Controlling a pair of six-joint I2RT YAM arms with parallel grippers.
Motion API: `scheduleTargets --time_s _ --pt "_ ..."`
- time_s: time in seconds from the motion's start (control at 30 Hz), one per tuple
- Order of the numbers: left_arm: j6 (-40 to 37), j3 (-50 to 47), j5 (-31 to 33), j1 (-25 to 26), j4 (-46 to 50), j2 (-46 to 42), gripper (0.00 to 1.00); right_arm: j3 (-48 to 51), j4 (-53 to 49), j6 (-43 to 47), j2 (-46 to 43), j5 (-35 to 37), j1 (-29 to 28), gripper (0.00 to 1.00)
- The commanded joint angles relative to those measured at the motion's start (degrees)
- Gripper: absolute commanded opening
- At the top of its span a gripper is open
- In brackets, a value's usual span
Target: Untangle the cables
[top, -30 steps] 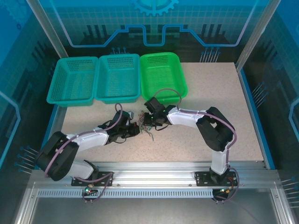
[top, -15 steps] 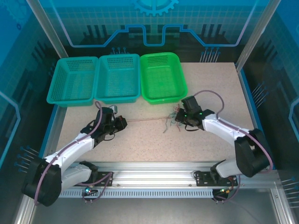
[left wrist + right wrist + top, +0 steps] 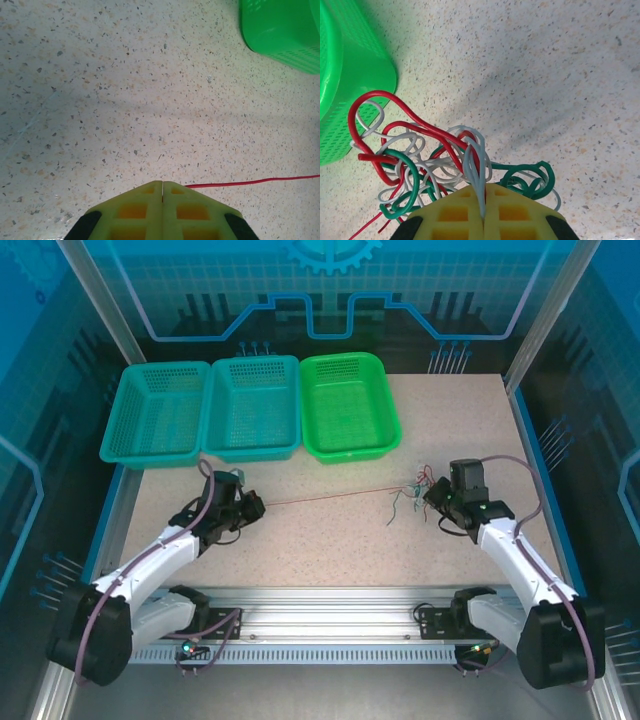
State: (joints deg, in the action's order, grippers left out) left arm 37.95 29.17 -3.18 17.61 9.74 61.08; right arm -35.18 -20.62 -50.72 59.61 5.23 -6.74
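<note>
Next, my left gripper moves in close and my right gripper needs to take the dark green wire [image 3: 394, 506], because the red wire runs tight into the loops of the tangle.
The cables [image 3: 410, 496] are a small tangle of red, dark green and pale wires on the table at the right. My right gripper [image 3: 432, 496] is shut on them. In the right wrist view its fingertips [image 3: 484, 192] pinch pale and red loops of the cable bundle [image 3: 420, 160], which bulges out to the left. One red wire [image 3: 320, 496] runs taut leftwards from the tangle to my left gripper [image 3: 258, 504]. In the left wrist view the left gripper [image 3: 163, 183] is shut, and the red wire [image 3: 250, 182] leaves from beside its tip toward the right.
Two teal baskets [image 3: 155, 415] [image 3: 253, 405] and a bright green basket [image 3: 350, 405] stand in a row along the back. The green basket's wall [image 3: 345, 75] is close to the left of the tangle, and its corner [image 3: 285, 30] lies ahead of the left gripper.
The grippers have drawn apart from the middle. The right one carried the tangle to the right and the left one moved left, and the red wire now stretches long between them.
</note>
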Motion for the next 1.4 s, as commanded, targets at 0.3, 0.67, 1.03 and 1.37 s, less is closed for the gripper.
scheduleTargets --time_s 0.3,0.67,1.03,1.37 --pt "-15.6 2.9 -4.3 11.3 -16.0 3.8 0.56 -6.9 6.9 17.7 2.9 -16.9 -3.7 0.0" --pt "-48.1 18.3 -9.5 23.7 -17.5 17.1 0.74 -10.6 2.9 21.9 0.9 -18.0 -8.5 0.0" --pt "-48.9 28.2 -7.3 25.7 -21.7 30.7 0.0 -11.3 0.2 20.8 0.4 -10.9 -11.0 0.0" --pt "-39.6 22.0 -0.2 25.5 -21.0 22.7 0.0 -2.0 -5.0 1.6 -2.9 8.4 3.5 0.05"
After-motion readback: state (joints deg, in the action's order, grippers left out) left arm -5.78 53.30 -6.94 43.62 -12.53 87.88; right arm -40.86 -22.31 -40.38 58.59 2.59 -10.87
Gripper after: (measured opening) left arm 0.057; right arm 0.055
